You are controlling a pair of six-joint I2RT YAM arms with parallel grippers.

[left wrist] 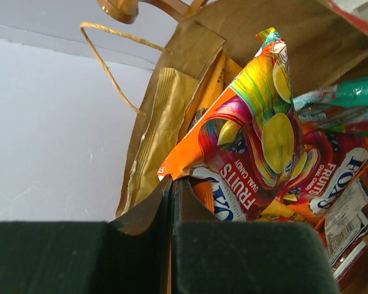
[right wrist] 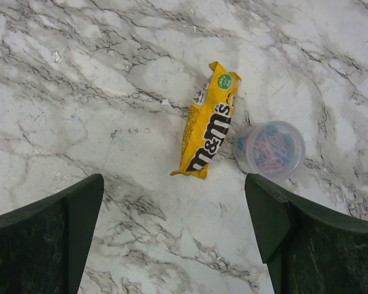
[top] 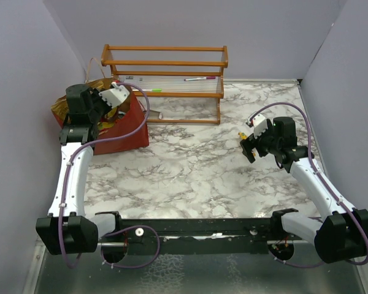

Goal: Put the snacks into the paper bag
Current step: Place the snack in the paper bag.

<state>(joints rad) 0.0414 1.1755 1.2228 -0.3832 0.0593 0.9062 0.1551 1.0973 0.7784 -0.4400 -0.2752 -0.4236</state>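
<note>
My right gripper needs to next close on the near end (top: 253,154) (right wrist: 195,165) of the yellow M&M's packet, which is opposite the end with the green circle.
The red paper bag (top: 127,131) stands at the far left, its brown inside (left wrist: 294,37) filling the left wrist view. Several snack packets lie in it. My left gripper (left wrist: 172,181) is inside the bag mouth (top: 110,113), shut on the corner of an orange Fox's Fruits candy packet (left wrist: 251,141). My right gripper (right wrist: 173,184) is open and empty above the table at the right (top: 246,146). A yellow M&M's packet (right wrist: 210,122) lies flat on the marble just beyond its fingers, and shows as a yellow speck in the top view (top: 241,135).
A small translucent cup (right wrist: 270,149) of paper clips sits just right of the M&M's packet, with a small gap between. A wooden slatted rack (top: 165,76) stands at the back, right of the bag. The bag's string handle (left wrist: 110,61) hangs by the left wall.
</note>
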